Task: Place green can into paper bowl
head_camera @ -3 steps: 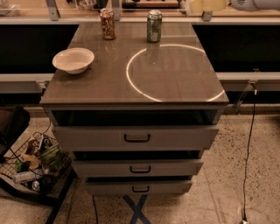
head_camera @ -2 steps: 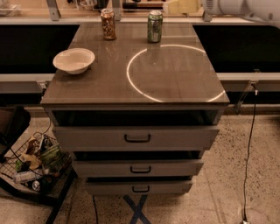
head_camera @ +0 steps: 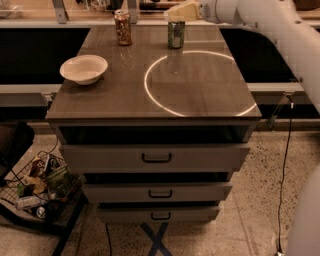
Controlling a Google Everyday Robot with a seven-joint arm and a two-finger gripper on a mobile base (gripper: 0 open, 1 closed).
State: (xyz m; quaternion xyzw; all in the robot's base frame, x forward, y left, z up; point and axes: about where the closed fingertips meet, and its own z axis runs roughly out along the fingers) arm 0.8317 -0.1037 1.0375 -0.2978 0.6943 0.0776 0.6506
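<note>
I will grip the middle of the green can (head_camera: 176, 34) at the back of the cabinet top.
The green can (head_camera: 176, 34) stands upright at the back of the cabinet top, just outside the bright ring of light. The paper bowl (head_camera: 84, 68) sits near the left edge of the top, off-white and holding nothing. My gripper (head_camera: 182, 11) is at the top of the camera view, just above and slightly behind the green can, at the end of the white arm (head_camera: 270, 25) that reaches in from the upper right. It holds nothing that I can see.
A brown-orange can (head_camera: 123, 27) stands upright at the back left, left of the green can. The drawer cabinet (head_camera: 156, 158) has three partly open drawers. A wire basket of clutter (head_camera: 37, 192) sits on the floor at left. A cable (head_camera: 285, 165) hangs at right.
The arm has swung in from the upper right toward the left, bringing the gripper over the green can. The cans and the bowl have not moved.
</note>
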